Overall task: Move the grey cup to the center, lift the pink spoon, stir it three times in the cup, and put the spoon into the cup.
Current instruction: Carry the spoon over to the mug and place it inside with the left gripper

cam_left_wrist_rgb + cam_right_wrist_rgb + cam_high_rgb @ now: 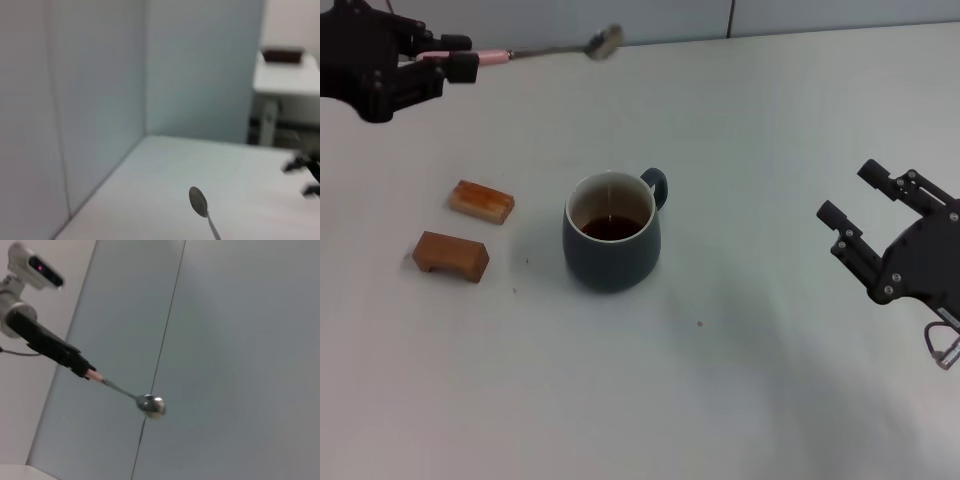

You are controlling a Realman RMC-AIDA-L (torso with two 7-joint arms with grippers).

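The pink spoon, now raised behind and above the cup, will be let go by my left gripper inside the grey cup (620, 203), with the spoon's handle against the cup's rim nearest the blocks.
The grey cup (611, 232) stands near the middle of the table with dark brown liquid inside and its handle toward the far right. My left gripper (458, 56) is at the far left, raised, shut on the pink handle of the silver spoon (548, 48). The spoon sticks out level to the right, its silver bowl well behind and above the cup. The spoon bowl also shows in the left wrist view (198, 201) and in the right wrist view (151, 406). My right gripper (850, 198) is open and empty at the right, apart from the cup.
Two brown wooden blocks (481, 201) (451, 255) lie to the left of the cup. A pale wall runs along the table's far edge (770, 30). A second table with a dark tray (282, 55) shows far off in the left wrist view.
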